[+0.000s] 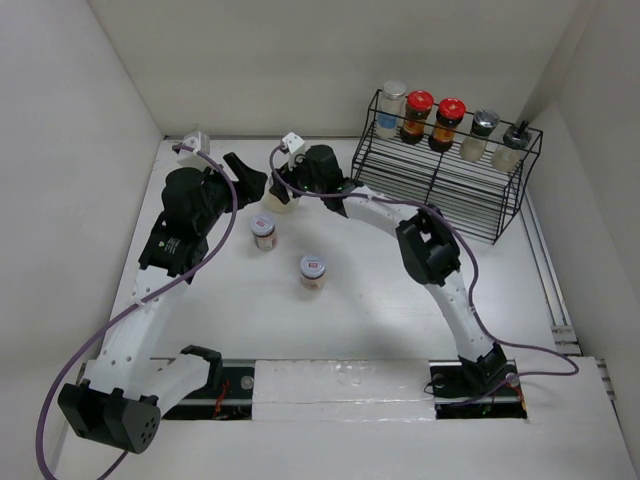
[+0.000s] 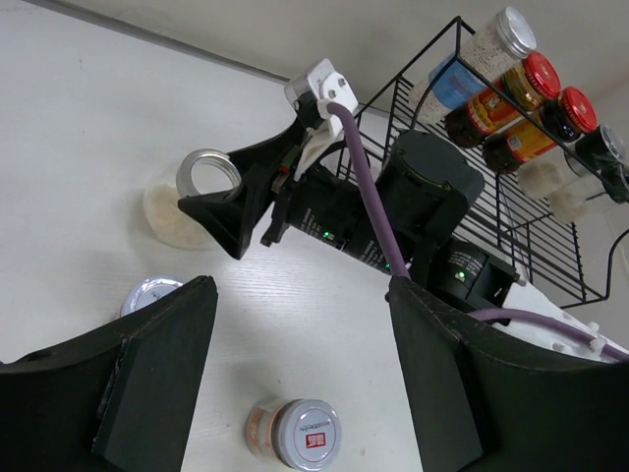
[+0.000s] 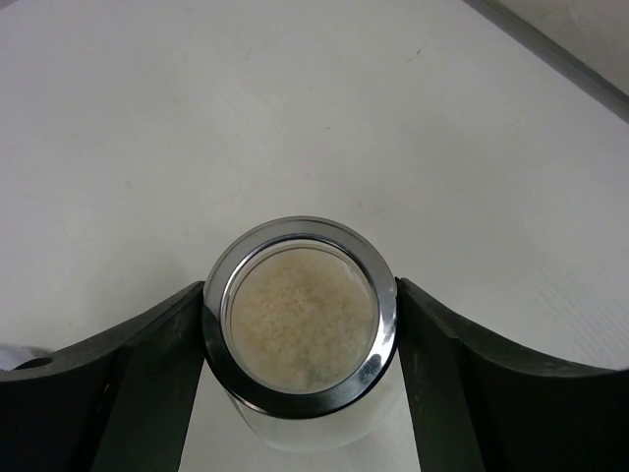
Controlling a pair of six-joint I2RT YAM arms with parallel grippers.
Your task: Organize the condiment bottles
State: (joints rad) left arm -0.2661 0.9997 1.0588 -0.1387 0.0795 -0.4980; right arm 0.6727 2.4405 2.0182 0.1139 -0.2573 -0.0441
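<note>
I will use my right gripper to set the silver-lidded jar down on the black wire rack (image 1: 385,151) in front of the blue-labelled jar and let go of it there.
My right gripper (image 1: 281,190) (image 3: 301,329) is shut on a clear jar (image 3: 300,315) (image 1: 276,199) with a silver ring lid and pale beige grains. Both fingers press the lid's rim as the jar stands on the table at the back left. My left gripper (image 1: 247,182) (image 2: 300,295) hovers just left of it, open and holding nothing. Two white-lidded jars (image 1: 263,231) (image 1: 313,271) stand in front on the table. On the rack's top tier stand a blue-labelled jar (image 1: 391,110), two red-capped bottles (image 1: 417,115) (image 1: 447,122) and two pale jars (image 1: 479,133) (image 1: 513,145).
The black wire rack (image 1: 440,180) stands at the back right against the wall. White walls close in the table on the left, back and right. The right arm's purple cable (image 2: 359,187) runs across the left wrist view.
</note>
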